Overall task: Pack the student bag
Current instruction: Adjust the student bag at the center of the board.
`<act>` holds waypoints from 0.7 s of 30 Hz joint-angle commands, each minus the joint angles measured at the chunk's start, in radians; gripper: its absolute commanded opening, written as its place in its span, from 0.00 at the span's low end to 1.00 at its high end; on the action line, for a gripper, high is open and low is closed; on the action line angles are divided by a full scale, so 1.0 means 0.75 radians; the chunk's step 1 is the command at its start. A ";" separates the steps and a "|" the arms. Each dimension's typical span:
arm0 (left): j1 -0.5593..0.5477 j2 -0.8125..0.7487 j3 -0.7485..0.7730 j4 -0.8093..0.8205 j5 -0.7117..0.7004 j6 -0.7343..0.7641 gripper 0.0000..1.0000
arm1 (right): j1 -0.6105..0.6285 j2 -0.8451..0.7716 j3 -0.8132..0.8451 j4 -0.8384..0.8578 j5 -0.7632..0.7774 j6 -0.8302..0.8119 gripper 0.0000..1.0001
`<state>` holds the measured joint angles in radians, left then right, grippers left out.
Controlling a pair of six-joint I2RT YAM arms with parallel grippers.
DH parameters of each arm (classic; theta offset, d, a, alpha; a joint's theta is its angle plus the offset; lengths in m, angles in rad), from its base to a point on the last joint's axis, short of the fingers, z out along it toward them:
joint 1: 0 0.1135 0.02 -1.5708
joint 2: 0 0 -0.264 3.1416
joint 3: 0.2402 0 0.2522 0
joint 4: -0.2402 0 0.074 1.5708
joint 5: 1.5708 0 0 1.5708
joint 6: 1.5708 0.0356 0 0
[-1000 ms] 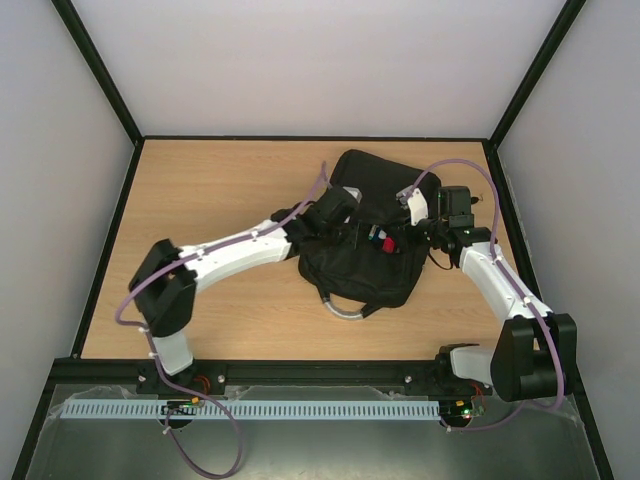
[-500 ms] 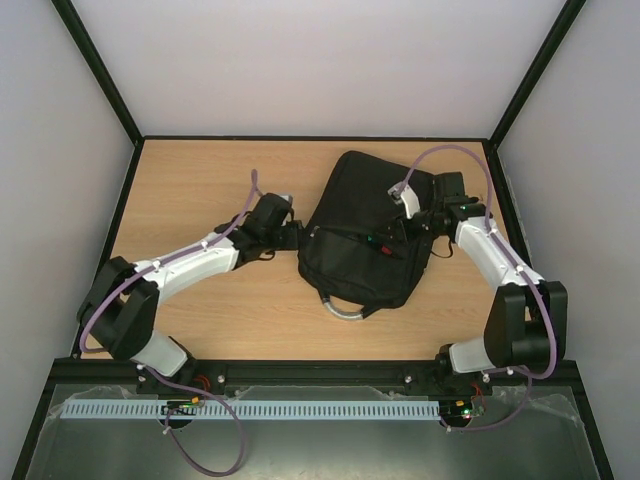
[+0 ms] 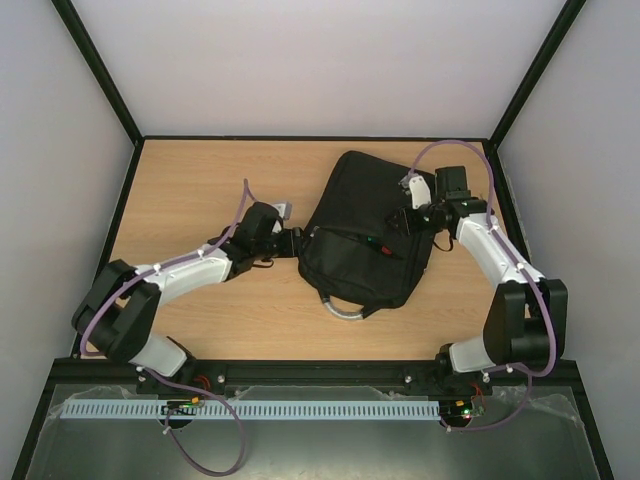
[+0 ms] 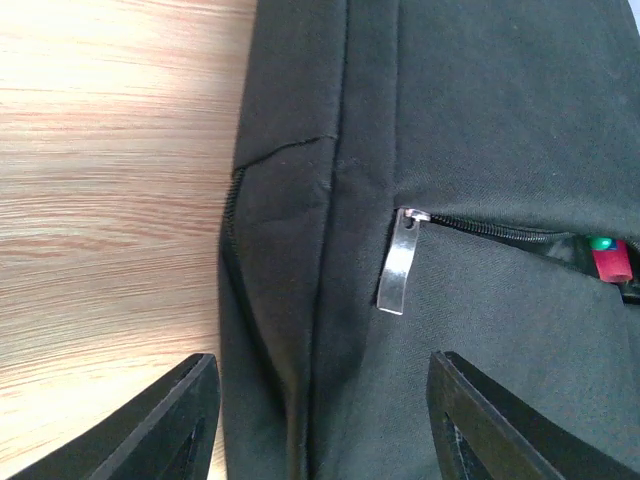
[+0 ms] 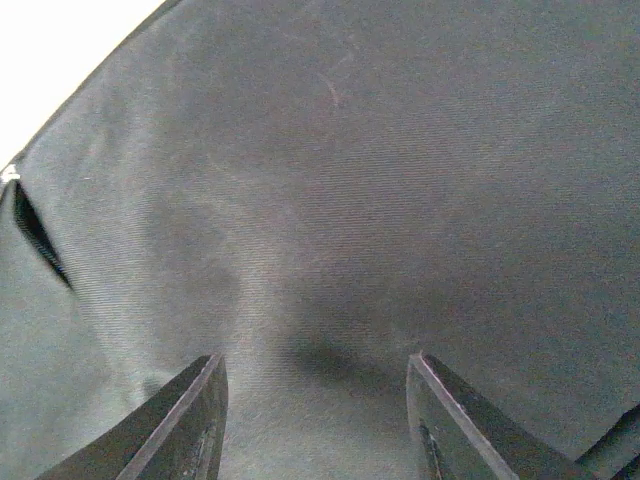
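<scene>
I should close my right gripper on the silver zipper pull (image 3: 314, 231) (image 5: 10, 174) of the student bag's front pocket, next to my left gripper, because the pocket is open.
The student bag (image 3: 360, 215) is a large black fabric bag lying flat on the wooden table, with its grey loop handle (image 3: 345, 308) at the near side. Its front pocket is unzipped, and small red and green things (image 3: 378, 243) show inside. My left gripper (image 3: 296, 240) is open at the bag's left edge. In the left wrist view, my left gripper (image 4: 322, 365) straddles the bag's side seam, below a silver zipper pull (image 4: 398, 262). My right gripper (image 3: 406, 222) is open over the bag's right part. In the right wrist view, my right gripper (image 5: 315, 365) has only black fabric (image 5: 380, 180) below it.
Bare wooden table (image 3: 200, 180) stretches left of and in front of the bag. Black frame posts and pale walls close in the table on three sides. The right arm lies close to the table's right edge (image 3: 505, 220).
My left arm has pulled back from over the bag to its left edge. My right gripper has opened and drawn slightly back, away from the pocket; the red thing now shows less.
</scene>
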<state>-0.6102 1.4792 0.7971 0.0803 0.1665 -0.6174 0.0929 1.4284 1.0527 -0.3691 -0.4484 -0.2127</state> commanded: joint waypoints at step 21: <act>-0.027 -0.070 -0.245 0.282 0.244 -0.108 0.02 | 0.381 0.221 -0.069 0.135 0.741 -0.131 0.48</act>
<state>-0.6140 1.5070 0.6739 0.3058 0.3462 -0.6838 0.3862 1.5311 0.9897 -0.2142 0.0143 -0.3050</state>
